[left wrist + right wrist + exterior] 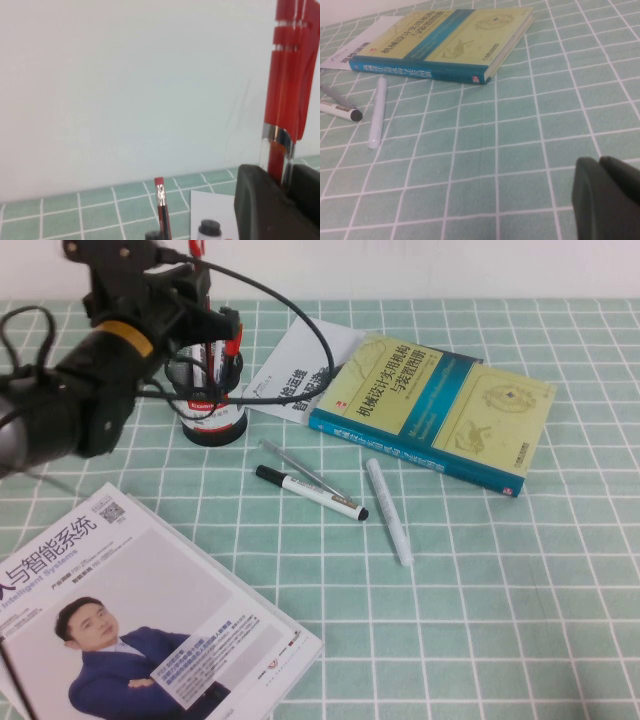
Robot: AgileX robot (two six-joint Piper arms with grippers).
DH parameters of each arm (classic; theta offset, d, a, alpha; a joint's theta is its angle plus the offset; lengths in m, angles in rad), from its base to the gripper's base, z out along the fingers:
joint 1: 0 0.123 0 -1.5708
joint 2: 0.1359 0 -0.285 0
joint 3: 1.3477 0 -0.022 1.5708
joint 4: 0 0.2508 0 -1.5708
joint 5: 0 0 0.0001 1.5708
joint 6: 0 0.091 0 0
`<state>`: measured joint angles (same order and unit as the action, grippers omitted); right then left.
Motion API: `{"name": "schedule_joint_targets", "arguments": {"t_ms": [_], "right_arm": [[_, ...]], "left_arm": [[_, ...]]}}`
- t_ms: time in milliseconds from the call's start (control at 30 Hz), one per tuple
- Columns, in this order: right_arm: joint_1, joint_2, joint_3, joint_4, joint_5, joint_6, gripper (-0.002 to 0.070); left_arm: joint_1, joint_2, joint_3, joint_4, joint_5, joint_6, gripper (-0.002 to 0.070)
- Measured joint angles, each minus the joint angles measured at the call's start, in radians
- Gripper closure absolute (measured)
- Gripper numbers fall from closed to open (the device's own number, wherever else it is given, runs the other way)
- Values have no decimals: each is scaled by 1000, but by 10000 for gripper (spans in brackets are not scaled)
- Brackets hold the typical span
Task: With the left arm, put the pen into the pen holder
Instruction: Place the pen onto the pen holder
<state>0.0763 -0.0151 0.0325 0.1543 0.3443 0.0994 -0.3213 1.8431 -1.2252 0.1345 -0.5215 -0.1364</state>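
Observation:
Next, I let go of the red pen with my left gripper so that it rests inside the pen holder, on the pen holder's side [193,358] away from the book.
My left gripper [192,295] is shut on the red pen [197,248] and holds it upright right above the pen holder [210,400], a black mesh cup with a white label band that has other pens in it. In the left wrist view the red pen [286,75] rises between the black fingers [257,200], with its clear barrel at the grip. The pen's lower end is hidden behind the gripper. My right gripper [600,164] is shut and empty, low over the green checked cloth; it does not show in the high view.
A blue and yellow book [440,405] lies right of the holder on a white booklet [300,365]. A white marker with a black cap [310,492], a thin grey pen [300,465] and a white stick [390,510] lie mid-table. A magazine [140,620] lies front left.

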Motion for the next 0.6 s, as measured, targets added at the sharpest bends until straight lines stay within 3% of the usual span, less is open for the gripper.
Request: {"name": "schedule_joint_targets", "arguments": {"t_ms": [600], "right_arm": [[0, 0, 0, 0, 0, 0, 696]], "left_arm": [[18, 163, -124, 8, 44, 0, 606]]}}
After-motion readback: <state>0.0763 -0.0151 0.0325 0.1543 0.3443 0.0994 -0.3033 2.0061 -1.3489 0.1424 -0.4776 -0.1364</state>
